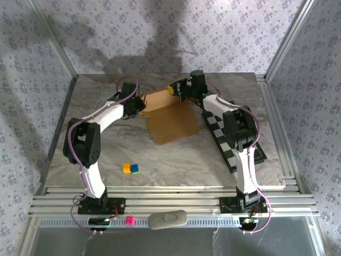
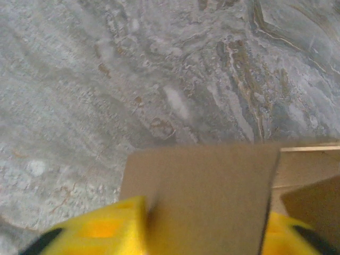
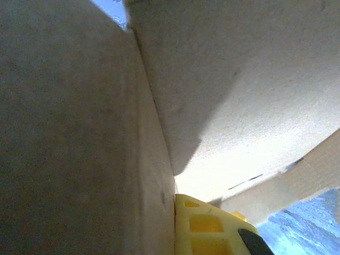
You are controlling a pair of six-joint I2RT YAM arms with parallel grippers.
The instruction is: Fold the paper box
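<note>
The brown flap stands broadside across the open fingers of the robot's left gripper, so that gripper should back away and pinch the flap squarely by its cut edge (image 2: 271, 196).
The tan paper box (image 1: 171, 118) lies partly folded mid-table, its far part raised. In the top view my left gripper (image 1: 139, 104) is at the box's far-left corner and my right gripper (image 1: 178, 90) at its far-right corner. In the left wrist view a brown flap (image 2: 204, 186) stands between the yellow fingers (image 2: 101, 231) of my left gripper (image 2: 204, 226), whose jaws stand apart. In the right wrist view one yellow finger (image 3: 204, 226) of my right gripper (image 3: 175, 204) presses flat against a cardboard wall (image 3: 79, 133). The other finger is hidden behind that wall.
A black-and-white checkerboard (image 1: 237, 144) lies under the right arm, right of the box. A yellow cube (image 1: 126, 168) and a blue cube (image 1: 135, 169) sit near the front left. A grey pad (image 1: 168, 218) and a pink piece (image 1: 129, 220) rest on the front rail.
</note>
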